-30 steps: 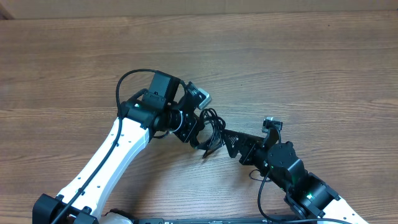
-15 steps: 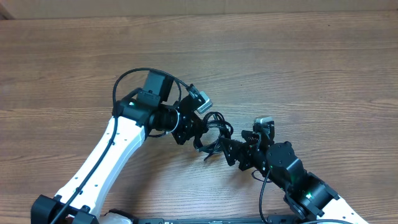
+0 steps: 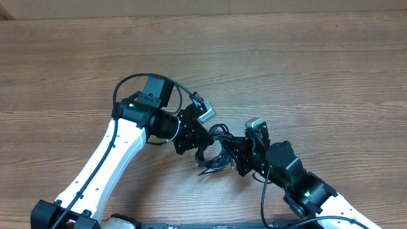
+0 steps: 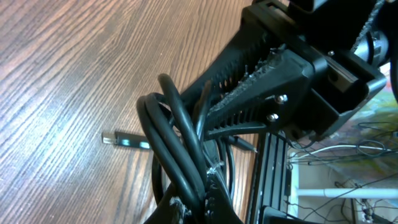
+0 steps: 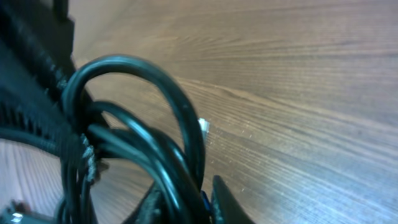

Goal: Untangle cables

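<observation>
My left gripper is pinching several strands of cable at once, so it should open and take fewer at the upper cable loop (image 3: pixel 219 127) while my right gripper holds the heap of cables.
The cables (image 3: pixel 217 148) form a small black tangle of loops held between both grippers, low and centre in the overhead view. My left gripper (image 3: pixel 202 144) is shut on the bunch from the left; in the left wrist view its jaws (image 4: pixel 200 200) pinch several strands (image 4: pixel 177 146). One silvery plug tip (image 4: pixel 126 141) hangs near the wood. My right gripper (image 3: pixel 233 154) meets the tangle from the right. In the right wrist view it (image 5: pixel 186 202) is shut on a black loop (image 5: pixel 163 106). The two grippers almost touch.
The wooden table (image 3: pixel 305 70) stretches away on all sides of the tangle. The left arm's white link (image 3: pixel 117 165) and its thick black wire (image 3: pixel 127 86) lie to the left. The right arm's body (image 3: pixel 299 184) fills the lower right, near the front edge.
My right gripper has moved left into the tangle and closed from wide open onto a loop. The left gripper, still shut on the cables, has shifted slightly left.
</observation>
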Action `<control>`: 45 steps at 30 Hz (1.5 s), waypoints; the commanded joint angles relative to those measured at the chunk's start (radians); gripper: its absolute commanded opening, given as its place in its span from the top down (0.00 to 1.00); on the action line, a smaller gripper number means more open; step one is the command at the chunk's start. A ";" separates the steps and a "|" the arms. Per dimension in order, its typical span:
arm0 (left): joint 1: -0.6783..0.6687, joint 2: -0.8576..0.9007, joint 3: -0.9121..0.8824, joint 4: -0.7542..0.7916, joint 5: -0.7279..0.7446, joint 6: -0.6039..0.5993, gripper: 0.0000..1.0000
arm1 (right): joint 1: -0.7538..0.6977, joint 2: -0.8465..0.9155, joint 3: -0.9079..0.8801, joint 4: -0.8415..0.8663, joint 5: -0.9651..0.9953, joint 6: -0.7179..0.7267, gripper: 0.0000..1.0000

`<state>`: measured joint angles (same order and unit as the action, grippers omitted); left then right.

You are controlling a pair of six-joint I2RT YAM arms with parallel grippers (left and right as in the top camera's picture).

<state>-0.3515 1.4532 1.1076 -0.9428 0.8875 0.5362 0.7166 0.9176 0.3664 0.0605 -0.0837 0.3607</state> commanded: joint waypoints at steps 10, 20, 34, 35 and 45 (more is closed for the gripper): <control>0.000 -0.027 0.021 0.135 -0.004 -0.193 0.74 | -0.011 0.014 -0.004 -0.002 0.044 0.005 0.96; -0.010 -0.026 0.022 0.262 -0.034 -0.399 0.55 | -0.011 0.014 -0.004 -0.002 0.037 0.005 0.96; -0.141 -0.026 0.022 0.267 -0.375 -0.492 0.61 | -0.011 0.014 -0.004 -0.002 0.036 0.005 0.96; -0.142 -0.026 0.022 0.267 -0.389 -0.492 0.63 | -0.011 0.014 -0.004 -0.002 0.036 0.005 0.96; -0.142 -0.026 0.022 0.307 -0.449 -0.578 0.61 | -0.011 0.014 -0.004 -0.002 0.000 0.005 0.96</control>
<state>-0.4934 1.4487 1.1122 -0.6682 0.4808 0.0196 0.7067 0.9363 0.3660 0.0494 -0.0525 0.3649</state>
